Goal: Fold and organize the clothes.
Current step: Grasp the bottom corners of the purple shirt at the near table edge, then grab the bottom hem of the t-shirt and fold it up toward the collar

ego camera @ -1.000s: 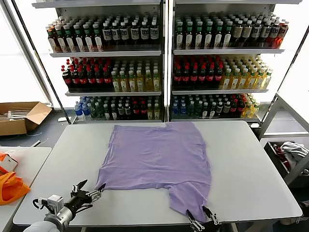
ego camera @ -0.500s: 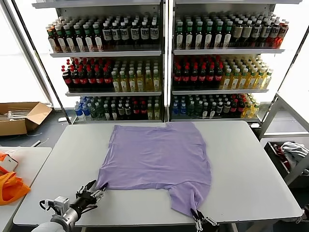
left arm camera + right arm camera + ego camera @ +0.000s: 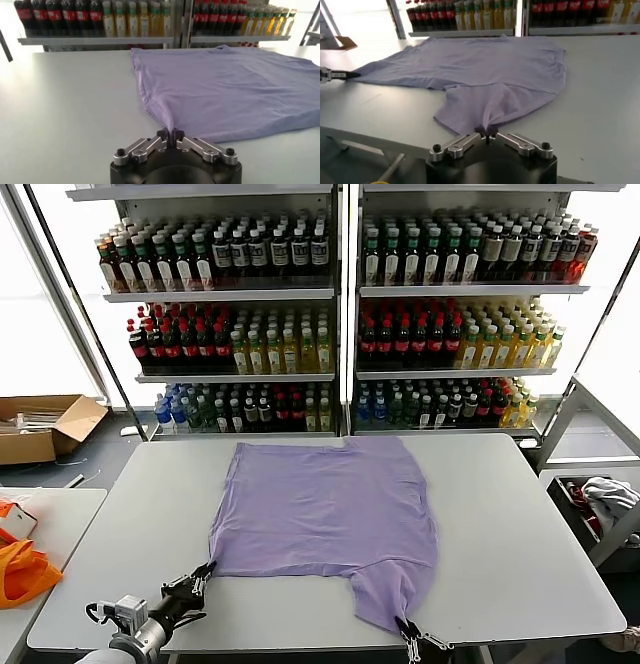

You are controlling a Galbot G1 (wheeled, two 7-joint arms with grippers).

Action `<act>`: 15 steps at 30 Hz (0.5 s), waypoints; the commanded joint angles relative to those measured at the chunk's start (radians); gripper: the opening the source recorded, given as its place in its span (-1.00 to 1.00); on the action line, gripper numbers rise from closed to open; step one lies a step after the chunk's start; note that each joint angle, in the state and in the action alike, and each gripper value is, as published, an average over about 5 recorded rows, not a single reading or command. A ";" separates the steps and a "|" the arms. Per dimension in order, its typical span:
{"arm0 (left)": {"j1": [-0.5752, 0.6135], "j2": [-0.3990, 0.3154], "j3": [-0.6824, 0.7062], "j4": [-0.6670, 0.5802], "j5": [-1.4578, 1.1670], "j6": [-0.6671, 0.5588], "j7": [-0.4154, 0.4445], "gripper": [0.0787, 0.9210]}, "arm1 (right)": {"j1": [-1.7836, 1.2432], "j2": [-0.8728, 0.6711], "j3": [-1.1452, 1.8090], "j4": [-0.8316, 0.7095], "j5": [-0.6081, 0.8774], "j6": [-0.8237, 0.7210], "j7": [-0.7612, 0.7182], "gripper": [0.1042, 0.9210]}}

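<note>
Next, my right gripper puts the near sleeve's tip down and lets go of it on the lavender T-shirt's body, just inside its side edge [image 3: 414, 514] [image 3: 550, 68].
A lavender T-shirt [image 3: 325, 504] lies spread plain side up on the white table [image 3: 520, 534]. My left gripper [image 3: 203, 576] is shut on the shirt's near left corner, at the table's front left. In the left wrist view the shirt [image 3: 230, 85] bunches into the closed left gripper [image 3: 170, 137]. My right gripper [image 3: 405, 627] is shut on the tip of the near sleeve at the table's front edge. In the right wrist view the sleeve [image 3: 485, 105] puckers into the closed right gripper [image 3: 487, 135]. No lettering or label shows.
Drink shelves [image 3: 340, 314] stand behind the table. A bright orange fabric item [image 3: 22, 572] lies on a side table at the left, with a cardboard box [image 3: 40, 424] on the floor behind. A white-and-grey cloth bundle [image 3: 605, 496] sits in a bin at the right.
Both grippers have shut on the shirt's near edge. The left gripper moved in to the corner and the shirt's left corner has shifted slightly right.
</note>
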 commanded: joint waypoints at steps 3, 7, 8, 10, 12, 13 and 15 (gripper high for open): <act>0.065 0.003 -0.041 -0.114 0.001 -0.003 -0.001 -0.97 | -0.062 -0.058 0.066 0.066 0.031 0.096 -0.067 -0.99; 0.118 0.006 -0.065 -0.173 0.002 0.006 -0.003 -0.98 | -0.142 -0.078 0.125 0.108 0.050 0.120 -0.084 -0.99; 0.135 0.005 -0.071 -0.188 0.002 0.009 -0.004 -0.98 | -0.164 -0.081 0.140 0.116 0.051 0.129 -0.089 -0.99; 0.168 0.001 -0.080 -0.213 0.003 0.014 -0.006 -0.98 | -0.205 -0.083 0.171 0.129 0.053 0.153 -0.100 -0.99; 0.200 -0.004 -0.091 -0.238 0.003 0.017 -0.007 -0.98 | -0.246 -0.083 0.202 0.140 0.056 0.174 -0.109 -0.99; 0.214 -0.006 -0.097 -0.250 0.003 0.019 -0.007 -0.98 | -0.263 -0.083 0.214 0.145 0.057 0.183 -0.112 -0.99; 0.247 -0.011 -0.111 -0.285 0.002 0.031 -0.010 -0.98 | -0.303 -0.079 0.239 0.156 0.057 0.197 -0.117 -0.99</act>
